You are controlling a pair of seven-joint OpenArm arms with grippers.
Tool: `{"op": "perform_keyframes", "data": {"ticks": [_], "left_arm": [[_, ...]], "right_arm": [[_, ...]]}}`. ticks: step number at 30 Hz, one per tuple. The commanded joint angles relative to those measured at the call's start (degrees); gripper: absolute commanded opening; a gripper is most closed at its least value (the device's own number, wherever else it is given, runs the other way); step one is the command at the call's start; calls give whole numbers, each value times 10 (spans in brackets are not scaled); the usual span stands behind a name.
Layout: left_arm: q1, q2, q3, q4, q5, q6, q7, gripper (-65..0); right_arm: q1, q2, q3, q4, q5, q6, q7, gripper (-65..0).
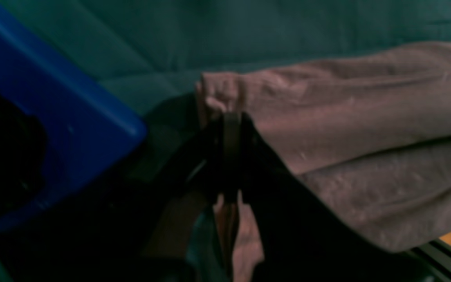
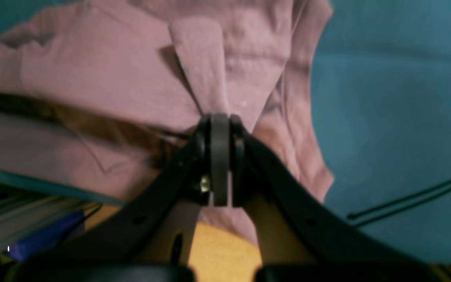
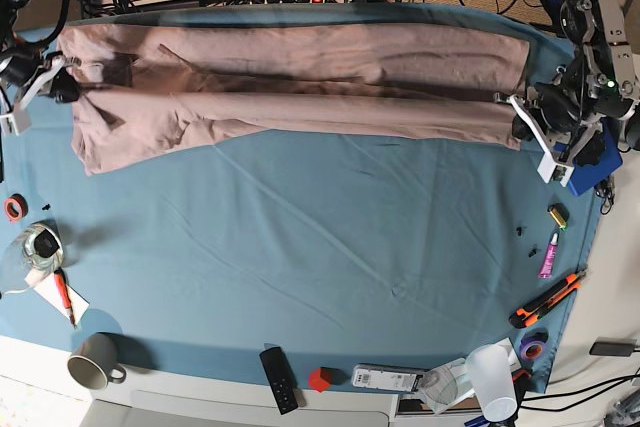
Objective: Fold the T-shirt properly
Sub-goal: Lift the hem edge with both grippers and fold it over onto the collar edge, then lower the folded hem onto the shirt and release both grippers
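Observation:
Next, I release the T-shirt's raised fold from my right gripper on the shirt's near layer [image 3: 97,60], toward my base, at the end opposite the blue bin.
The dusty-pink T-shirt [image 3: 290,87] lies stretched in a long band across the far side of the teal table cloth [image 3: 320,247], folded lengthwise on itself. At the base view's right end, my left gripper [image 3: 517,123] is shut on the shirt's edge. The left wrist view shows that pinched corner bunched at the gripper [image 1: 230,117], with the T-shirt [image 1: 366,129] running off to the right. At the left end my right gripper [image 3: 58,89] is shut on the shirt. In the right wrist view a fold of the T-shirt [image 2: 112,78] rises into the closed gripper [image 2: 220,117].
A blue bin [image 1: 53,117] sits close beside my left gripper. Along the near edge stand a mug [image 3: 95,359], a black remote [image 3: 278,377], a red block [image 3: 319,379] and a plastic cup [image 3: 495,377]. An orange cutter [image 3: 545,299] lies right, a glass jar [image 3: 38,245] left.

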Motion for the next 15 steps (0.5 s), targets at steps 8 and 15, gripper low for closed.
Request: {"op": "perform_keyframes", "data": {"ticks": [8, 15], "left_arm": [[24, -9, -4, 27, 0, 0, -1, -650], [42, -9, -4, 39, 11, 0, -5, -650]], "right_arm": [[-37, 14, 8, 8, 9, 3, 8, -650], [-40, 14, 8, 8, 9, 3, 8, -650]]}}
